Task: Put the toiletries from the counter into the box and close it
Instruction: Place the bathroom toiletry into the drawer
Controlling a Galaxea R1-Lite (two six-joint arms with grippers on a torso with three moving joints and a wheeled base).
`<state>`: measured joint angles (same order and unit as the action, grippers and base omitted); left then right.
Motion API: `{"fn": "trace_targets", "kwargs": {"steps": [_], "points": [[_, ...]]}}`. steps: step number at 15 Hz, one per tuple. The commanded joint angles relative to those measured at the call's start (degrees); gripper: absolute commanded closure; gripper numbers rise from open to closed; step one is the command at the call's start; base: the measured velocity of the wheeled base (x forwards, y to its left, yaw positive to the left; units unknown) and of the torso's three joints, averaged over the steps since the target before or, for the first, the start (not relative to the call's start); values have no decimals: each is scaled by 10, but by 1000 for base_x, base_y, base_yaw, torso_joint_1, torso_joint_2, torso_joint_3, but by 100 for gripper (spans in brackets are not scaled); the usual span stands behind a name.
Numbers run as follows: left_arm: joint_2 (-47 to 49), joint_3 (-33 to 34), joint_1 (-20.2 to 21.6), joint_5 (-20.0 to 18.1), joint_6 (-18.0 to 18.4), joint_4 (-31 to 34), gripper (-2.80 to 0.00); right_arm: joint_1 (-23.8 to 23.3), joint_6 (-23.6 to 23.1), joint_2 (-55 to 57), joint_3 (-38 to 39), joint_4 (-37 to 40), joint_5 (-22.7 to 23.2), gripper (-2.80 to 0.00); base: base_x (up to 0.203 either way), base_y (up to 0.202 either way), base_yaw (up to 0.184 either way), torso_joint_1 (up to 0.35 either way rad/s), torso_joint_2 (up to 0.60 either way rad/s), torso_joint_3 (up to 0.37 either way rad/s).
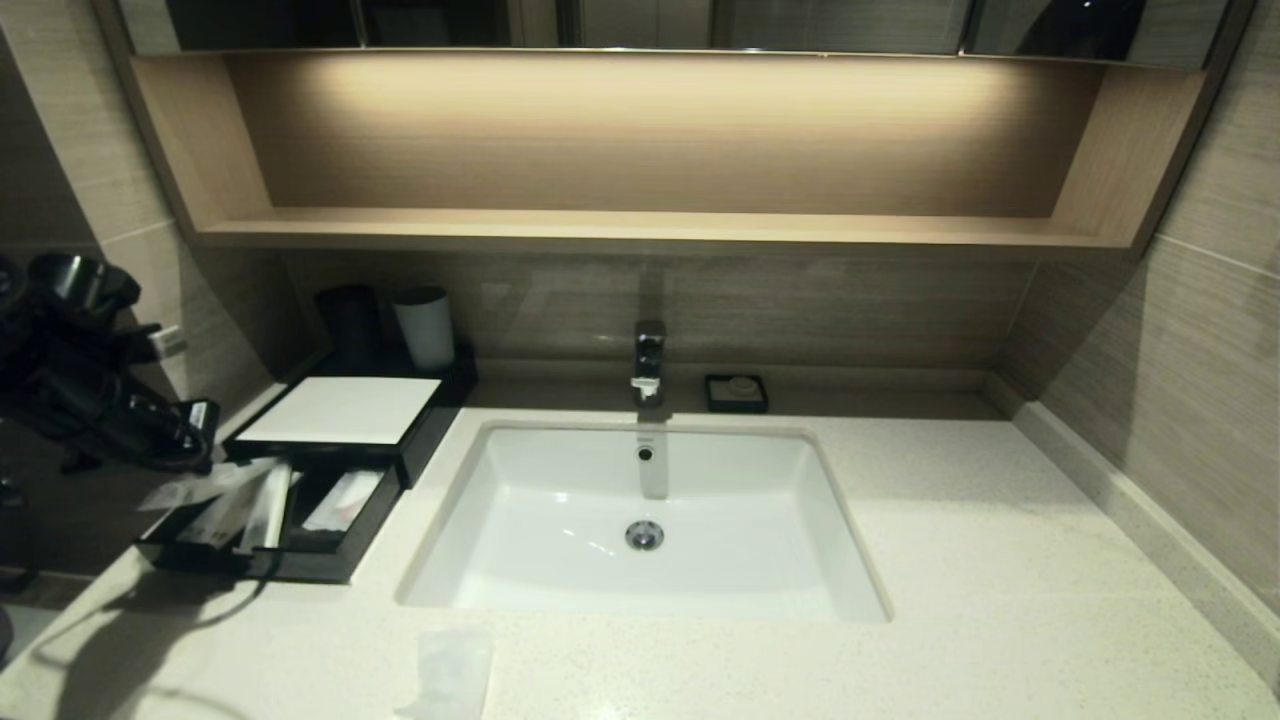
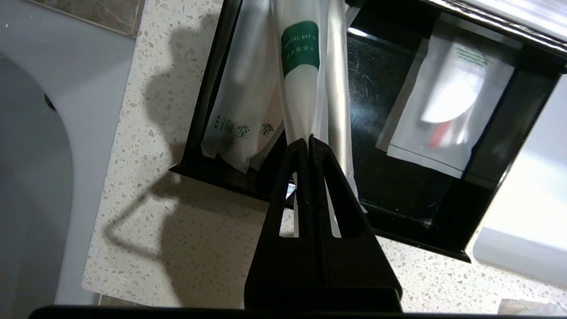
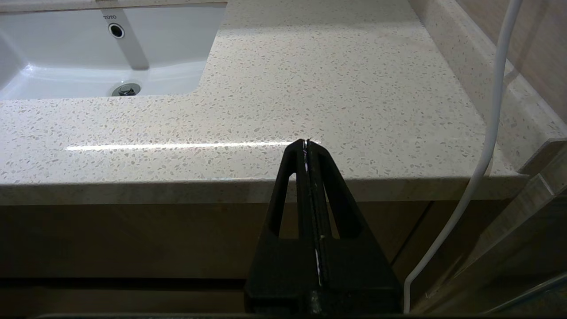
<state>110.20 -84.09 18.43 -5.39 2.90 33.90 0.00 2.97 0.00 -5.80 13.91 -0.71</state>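
The long clear packet's end overhangs the drawer's front edge; next my left hand takes the packet nearer that end (image 1: 256, 536) and lifts it inside.
The black box with a white top panel (image 1: 340, 410) stands left of the sink on the counter (image 1: 1000, 560), its drawer (image 1: 330, 560) pulled out. My left gripper (image 2: 308, 139) is shut on the end of the long clear packet with a green label (image 2: 300, 66), which reaches over the drawer's front edge into it. A second long packet with printed characters (image 2: 241, 102) lies in the same compartment. A flat sachet (image 2: 447, 102) lies in the other compartment. A translucent white sachet (image 1: 450, 670) lies on the counter near its front edge. My right gripper (image 3: 306, 141) is shut and empty.
The white sink (image 1: 800, 560) with its tap (image 1: 648, 360) is in the middle. A dark cup (image 1: 348, 318) and a pale cup (image 1: 425, 328) stand on the back of the box. A black soap dish (image 1: 736, 392) sits by the wall. A white cable (image 3: 487, 133) hangs beside my right gripper.
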Motion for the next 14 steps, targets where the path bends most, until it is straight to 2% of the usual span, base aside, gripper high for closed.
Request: {"fn": "trace_targets", "kwargs": {"steps": [1, 10, 11, 14], "points": [[30, -1, 2, 2, 0, -8, 0, 0, 0, 0, 0, 1, 0, 0, 0, 0, 0, 0, 0, 0], [48, 10, -8, -2, -1, -16, 0, 0, 0, 0, 0, 1, -1, 0, 0, 0, 0, 0, 0, 0], [48, 9, -9, -2, -1, -16, -280, 0, 0, 0, 0, 1, 0, 0, 0, 0, 0, 0, 0, 0], [47, 9, -9, -2, 0, -16, -280, 0, 0, 0, 0, 1, 0, 0, 0, 0, 0, 0, 0, 0]]}}
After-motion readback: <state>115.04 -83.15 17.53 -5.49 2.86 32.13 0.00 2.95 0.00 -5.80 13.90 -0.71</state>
